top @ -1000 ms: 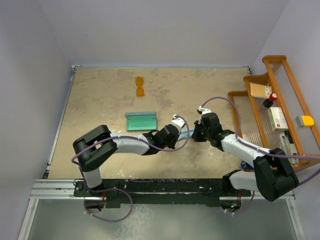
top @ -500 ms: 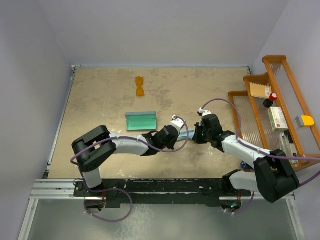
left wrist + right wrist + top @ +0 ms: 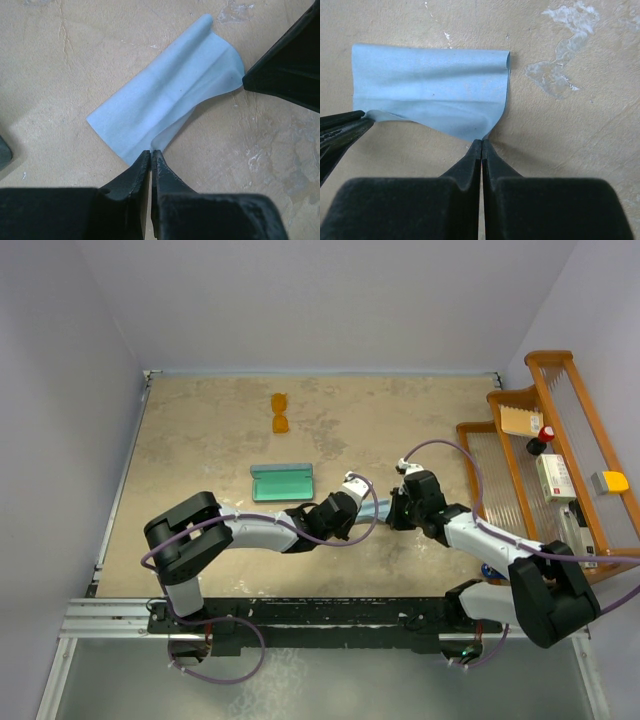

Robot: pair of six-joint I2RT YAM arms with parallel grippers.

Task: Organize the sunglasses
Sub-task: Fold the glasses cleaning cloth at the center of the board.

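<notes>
The cloth's near edge slants and buckles at the left gripper's corner of the cloth, so the robot's right gripper needs to open, let the cloth's edge lie flat, and then pinch the cloth's other corner (image 3: 482, 135).
The sunglasses (image 3: 281, 413), orange-amber lenses, lie on the table at the far middle, away from both arms. The grey-blue case (image 3: 283, 482) with teal lining lies open between them and my left arm. A light blue cloth (image 3: 380, 508) lies on the table between my grippers. My left gripper (image 3: 151, 152) is shut on one corner of the cloth (image 3: 165, 97). My right gripper (image 3: 481, 143) is shut on the opposite corner of the cloth (image 3: 430, 97), which is partly folded over itself. Both grippers sit low over the table.
A wooden rack (image 3: 545, 440) with small boxes and a red-capped item stands along the right edge. A small blue object (image 3: 487, 570) lies by the right arm's base. Walls close the table at the left, back and right.
My right gripper has shifted a little toward the near side and right with its cloth corner. My left gripper has barely moved. Sunglasses and case are unmoved.
</notes>
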